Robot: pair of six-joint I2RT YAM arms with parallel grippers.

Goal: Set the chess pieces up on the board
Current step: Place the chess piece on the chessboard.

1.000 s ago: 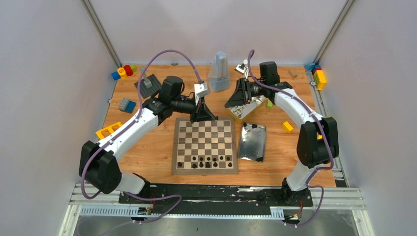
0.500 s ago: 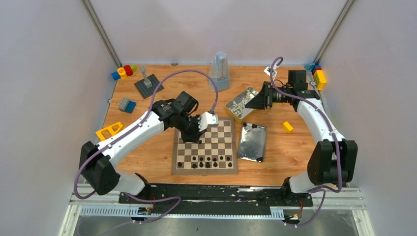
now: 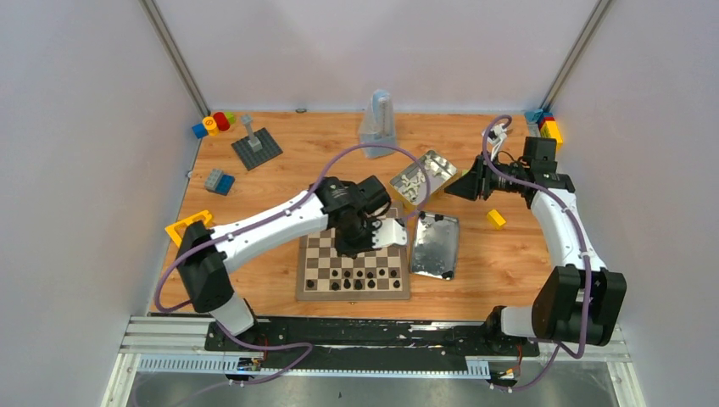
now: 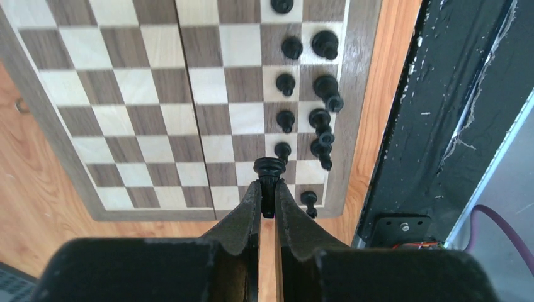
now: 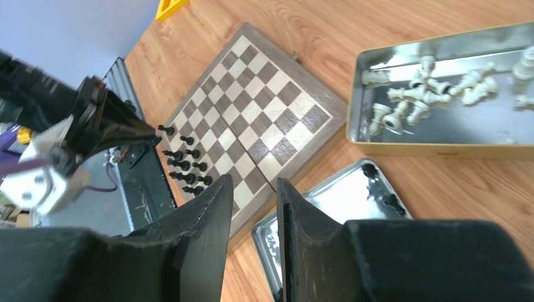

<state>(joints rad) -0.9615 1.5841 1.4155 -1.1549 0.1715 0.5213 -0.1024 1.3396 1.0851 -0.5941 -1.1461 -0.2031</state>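
Note:
The robot's left gripper will release the black chess piece on the empty near-row square [image 3: 383, 284] [image 4: 325, 9] next to the corner piece nearest the tin lid.
The board [image 3: 317, 245] lies mid-table, with several black chess pieces [image 3: 356, 278] on its two near rows. My left gripper [image 3: 363, 241] hovers over the board's right half, shut on a black chess piece [image 4: 269, 168] whose base sticks out past the fingertips. In the left wrist view that gripper [image 4: 267, 187] hangs above the board [image 4: 126, 94], close to the standing black pieces [image 4: 321, 82]. My right gripper [image 3: 459, 186] is open and empty, to the right of the tin [image 3: 437, 160] holding the white pieces [image 5: 428, 94]. In its own view the right gripper [image 5: 254, 182] shows a clear gap.
A shiny tin lid [image 3: 435, 244] lies right of the board with a couple of dark pieces [image 5: 371, 170] in it. A translucent container [image 3: 377, 125] stands at the back. A grey studded plate [image 3: 256, 147], blue-grey blocks [image 3: 219, 181] and yellow blocks [image 3: 496, 219], [image 3: 188, 225] lie around.
My left arm swung from the board's far edge to over its middle, carrying the black piece. My right arm drew back rightward away from the tin, jaws narrowing slightly.

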